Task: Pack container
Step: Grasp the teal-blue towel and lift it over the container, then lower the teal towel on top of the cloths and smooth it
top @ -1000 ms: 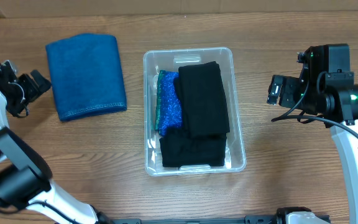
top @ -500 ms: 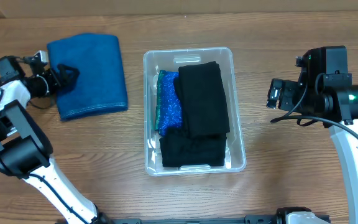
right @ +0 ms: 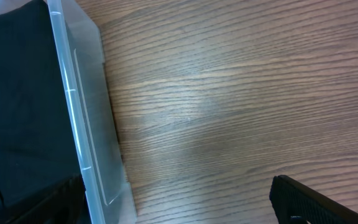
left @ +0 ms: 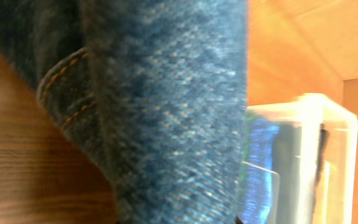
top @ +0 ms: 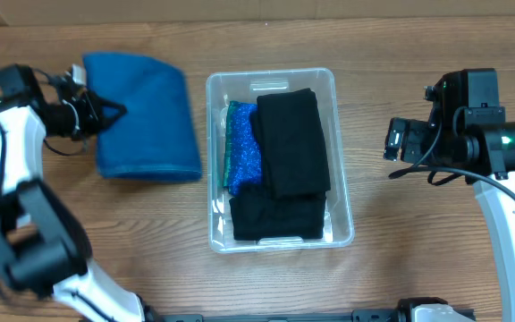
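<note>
My left gripper has the blue denim cloth. It will let go of it over the sparkly blue-green cloth and black cloths (top: 271,155) (left: 279,158) in the container.
The clear container (top: 211,170) stands mid-table, holding two black folded cloths (top: 289,143) and a sparkly blue-green cloth (top: 241,148). A folded blue denim cloth (top: 146,116) is to its left. My left gripper (top: 101,114) is shut on that cloth's left edge. In the left wrist view the denim (left: 166,106) fills the frame, with the container (left: 328,155) beyond it. My right gripper (top: 392,140) hovers open to the right of the container, with nothing between its fingers. The right wrist view shows the container wall (right: 86,124) and a black cloth (right: 17,93).
The wooden table (top: 418,54) runs bare around the container. Bare wood (right: 229,93) lies under the right gripper. The left arm (top: 7,152) curves along the table's left edge, and the right arm (top: 508,206) stands at the right edge.
My left gripper reached the denim cloth's left edge and shut on it. The cloth has shifted right, toward the container, and is being lifted, still folded. The right arm has barely moved.
</note>
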Controlling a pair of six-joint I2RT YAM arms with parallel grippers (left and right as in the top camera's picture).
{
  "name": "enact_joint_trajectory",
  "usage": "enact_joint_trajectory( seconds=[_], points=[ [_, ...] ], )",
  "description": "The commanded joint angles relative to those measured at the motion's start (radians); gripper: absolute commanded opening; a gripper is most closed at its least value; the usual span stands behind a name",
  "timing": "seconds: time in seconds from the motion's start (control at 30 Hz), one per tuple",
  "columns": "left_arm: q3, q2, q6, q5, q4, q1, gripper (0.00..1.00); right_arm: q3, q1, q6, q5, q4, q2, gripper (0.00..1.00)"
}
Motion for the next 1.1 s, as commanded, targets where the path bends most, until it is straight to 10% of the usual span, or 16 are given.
enact_joint_trajectory(
  seconds=[0.0,0.17,0.53,0.77,1.07],
  points=[
    [0.021,-0.371,-0.023,0.085,0.015,-0.012,0.04,-0.003,-0.002,0.005,0.005,0.002,-0.003,1.00],
    [0.021,-0.697,-0.177,0.059,0.051,-0.211,0.04,-0.003,-0.002,0.042,0.079,0.002,-0.003,1.00],
    [-0.037,-0.661,-0.893,-0.702,0.108,-0.934,0.04,-0.003,-0.002,0.068,0.145,-0.038,-0.003,1.00],
    [-0.090,-0.492,-0.931,-0.726,0.157,-1.022,0.04,-0.002,-0.048,0.145,0.242,-0.051,-0.003,1.00],
    [-0.092,-0.412,-0.555,-0.543,0.182,-1.022,0.04,-0.002,-0.125,0.143,0.168,-0.047,-0.003,1.00]
  ],
)
